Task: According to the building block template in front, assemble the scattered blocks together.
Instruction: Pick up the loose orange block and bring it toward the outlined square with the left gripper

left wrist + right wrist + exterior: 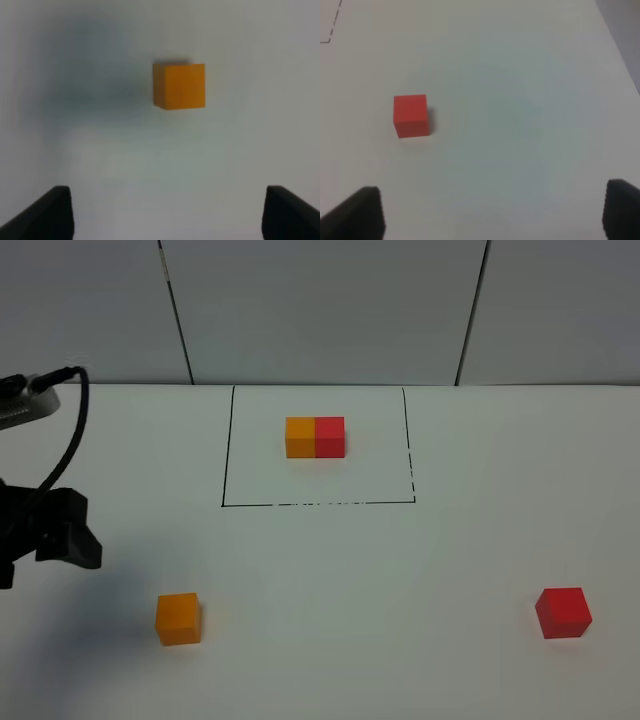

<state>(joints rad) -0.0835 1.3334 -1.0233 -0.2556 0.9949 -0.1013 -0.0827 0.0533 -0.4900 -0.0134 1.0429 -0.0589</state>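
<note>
The fingers of my left gripper will close on the middle of the loose orange block (179, 620) (179, 87), gripping its side facing the loose red block and the opposite side.
The template, an orange block (300, 437) joined to a red block (330, 436), sits inside a black outlined square (318, 504) at the back middle. A loose orange block (178, 619) lies at the front left; it also shows in the left wrist view (179, 85), ahead of my left gripper (167, 212), which is open and empty. My left arm (50, 530) hovers at the left edge, apart from that block. A loose red block (563, 612) lies at the front right and shows in the right wrist view (411, 115). My right gripper (492, 212) is open and empty, away from it.
The white table (400, 620) ends at a grey panelled wall (320, 310) behind. A black cable (70, 430) loops above the left arm. The table's edge (620, 55) shows in the right wrist view.
</note>
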